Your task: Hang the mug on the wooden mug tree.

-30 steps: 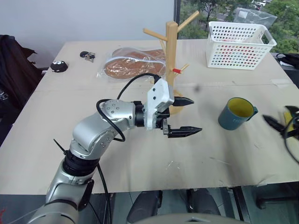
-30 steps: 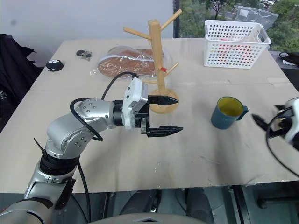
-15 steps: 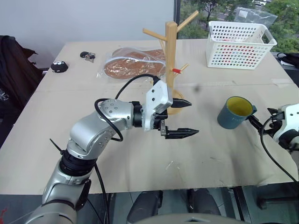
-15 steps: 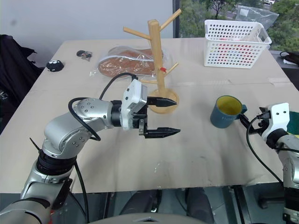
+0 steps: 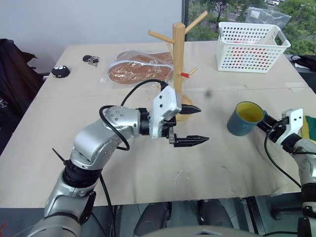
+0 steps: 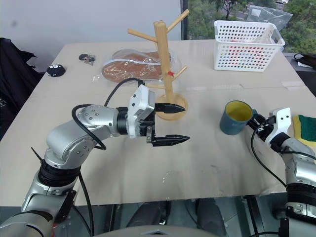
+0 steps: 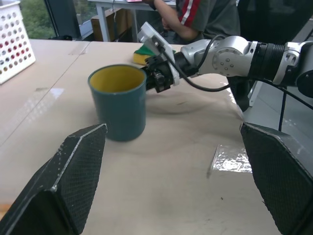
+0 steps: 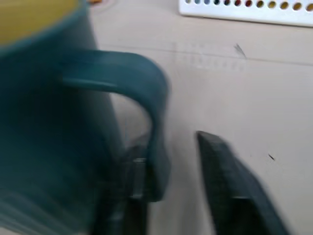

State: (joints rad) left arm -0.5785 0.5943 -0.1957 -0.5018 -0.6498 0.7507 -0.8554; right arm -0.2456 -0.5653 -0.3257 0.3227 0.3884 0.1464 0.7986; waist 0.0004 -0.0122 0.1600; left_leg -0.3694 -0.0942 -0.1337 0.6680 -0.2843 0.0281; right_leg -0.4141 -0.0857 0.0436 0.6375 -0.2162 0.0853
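Note:
I will release the teal-blue mug on the red-banded lower peg of the wooden mug tree (image 5: 181,93) with my right gripper. The mug still stands upright on the table.
The teal-blue mug (image 5: 244,118), yellow inside, stands upright on the table at the right, its handle turned toward my right gripper (image 5: 265,124). In the right wrist view that gripper (image 8: 168,147) has closed in on the handle (image 8: 156,112), one finger inside the loop and one outside. The left wrist view shows it (image 7: 155,78) at the mug's far side (image 7: 120,105). The wooden mug tree (image 5: 180,64) stands at the table's middle back with bare pegs. My left gripper (image 5: 203,124) hovers open in front of the tree's base, pointing at the mug, holding nothing.
A white perforated basket (image 5: 252,47) sits at the back right. A plastic-wrapped brown item (image 5: 138,69) lies left of the tree. A yellow-green sponge (image 6: 306,126) lies at the right edge. Small dark objects (image 5: 60,71) sit far left. A seated person (image 7: 195,14) is beyond the table.
My right gripper came in from the table's right edge to the mug's handle and its fingers closed around it. The left arm kept still.

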